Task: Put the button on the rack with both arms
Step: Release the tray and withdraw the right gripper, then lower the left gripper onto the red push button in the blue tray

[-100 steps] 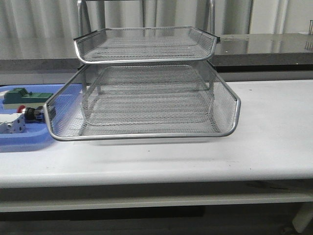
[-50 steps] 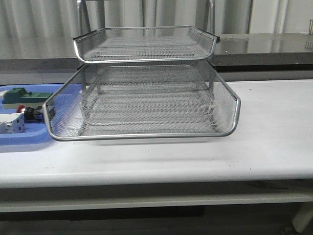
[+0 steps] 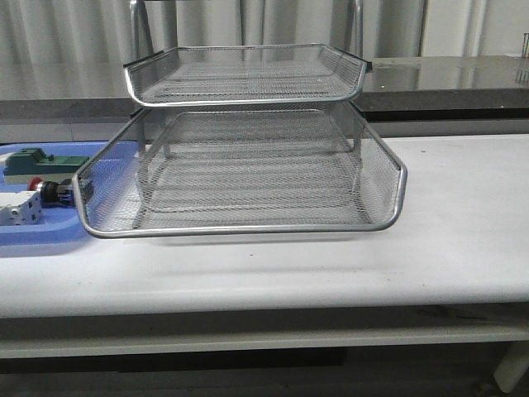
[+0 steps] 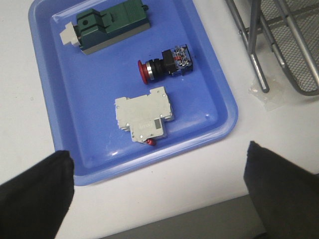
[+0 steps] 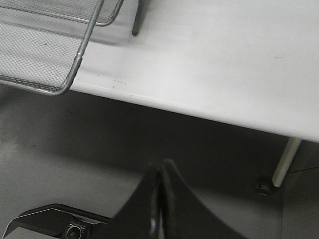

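Observation:
The button's black body (image 3: 52, 192) (image 4: 170, 61) is between the red cap and the rear with the silvery contacts. My left gripper goes there next and closes on it.
The button (image 4: 165, 63), red cap and black body with a blue rear, lies on its side in the blue tray (image 4: 209, 94); in the front view the button (image 3: 51, 190) shows at the far left. The silver wire-mesh rack (image 3: 248, 157) stands mid-table; its leg and corner (image 4: 259, 64) show in the left wrist view. My left gripper (image 4: 159, 184) hovers open above the table's front edge, short of the tray, with nothing between its fingers. My right gripper (image 5: 160, 172) is shut and empty, out in front of the table's edge near the rack's corner (image 5: 75, 64). Neither arm shows in the front view.
In the blue tray a green block (image 4: 109, 25) lies beyond the button and a white block (image 4: 144, 114) lies nearer my left gripper. A table leg (image 5: 284, 162) stands on the grey floor. A dark counter (image 3: 446, 78) runs behind the table.
The white block and the button in the tray sit unmoved at the far left of the front view. The rack has not moved.

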Controlling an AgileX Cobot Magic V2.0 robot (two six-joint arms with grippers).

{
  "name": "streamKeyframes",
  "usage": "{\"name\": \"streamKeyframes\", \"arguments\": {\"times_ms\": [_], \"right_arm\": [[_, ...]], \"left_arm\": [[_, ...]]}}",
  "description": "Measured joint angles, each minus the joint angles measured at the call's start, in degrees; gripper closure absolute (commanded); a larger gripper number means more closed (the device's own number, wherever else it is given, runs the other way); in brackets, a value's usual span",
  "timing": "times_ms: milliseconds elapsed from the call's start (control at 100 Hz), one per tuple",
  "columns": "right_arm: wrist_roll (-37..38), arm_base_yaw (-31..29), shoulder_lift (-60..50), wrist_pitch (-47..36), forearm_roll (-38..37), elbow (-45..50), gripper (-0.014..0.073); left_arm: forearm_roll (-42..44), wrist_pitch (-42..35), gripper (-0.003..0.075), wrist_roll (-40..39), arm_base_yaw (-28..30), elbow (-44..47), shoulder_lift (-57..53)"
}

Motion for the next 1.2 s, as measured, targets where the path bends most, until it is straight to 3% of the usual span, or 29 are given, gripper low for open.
{"name": "streamKeyframes", "arguments": {"times_ms": [200,450,870,1200], "right_arm": [[0.0,0.0,0.0,0.0,0.0,0.0,0.0656],[0.0,0.0,0.0,0.0,-0.1,0.0,0.0656],[0.0,0.0,0.0,0.0,-0.1,0.0,0.0656],[0.0,0.0,0.0,0.0,-0.1,0.0,0.0656]], "left_arm": [[-2.28,-1.99,0.0129,0.94,0.0,0.0,0.0],[-1.93,-4.21,0.0134,13.11,0.0,-3.5,2.93],[-1.93,2.82,0.0135,31.89,0.0,-18.91,21.44],[-1.71,5.14,0.0135,34.46,0.0,-28.77,35.47]]}}
